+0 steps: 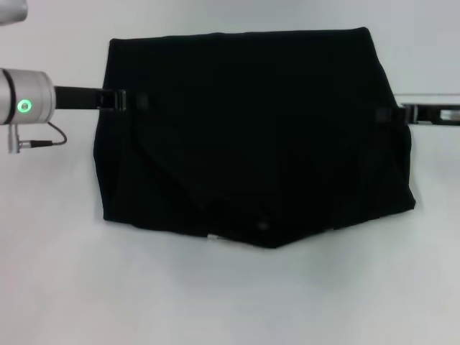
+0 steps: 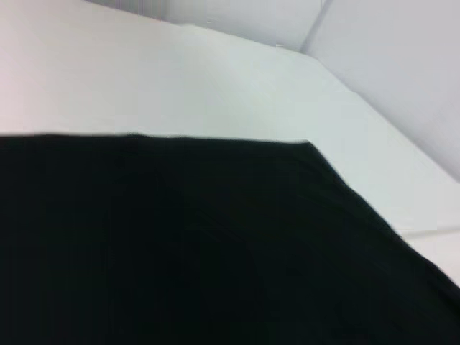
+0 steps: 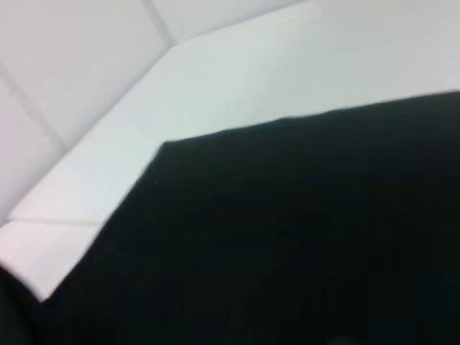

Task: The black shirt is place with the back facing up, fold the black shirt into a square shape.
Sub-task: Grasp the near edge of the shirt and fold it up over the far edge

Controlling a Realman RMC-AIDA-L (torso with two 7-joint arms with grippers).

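My right gripper is to release the black shirt's edge. It will let go just short of the shirt's far corner [image 1: 370,79] on its own side.
The black shirt [image 1: 251,129] lies spread on the white table [image 1: 230,302], with a straight far edge and a near edge that comes to a point. No lettering shows. A small pale speck [image 1: 213,236] sits at its near edge. My left gripper [image 1: 133,99] reaches in over the shirt's left edge. My right gripper [image 1: 388,113] is at the shirt's right edge. Both merge with the dark cloth. The left wrist view shows the shirt [image 2: 180,244] close up with one corner. The right wrist view shows the shirt [image 3: 302,230] the same way.
The left arm's silver wrist with a green light [image 1: 25,106] and a cable stands left of the shirt. Bare white table surrounds the shirt. Pale walls [image 2: 402,65] rise past the table's far edge in the wrist views.
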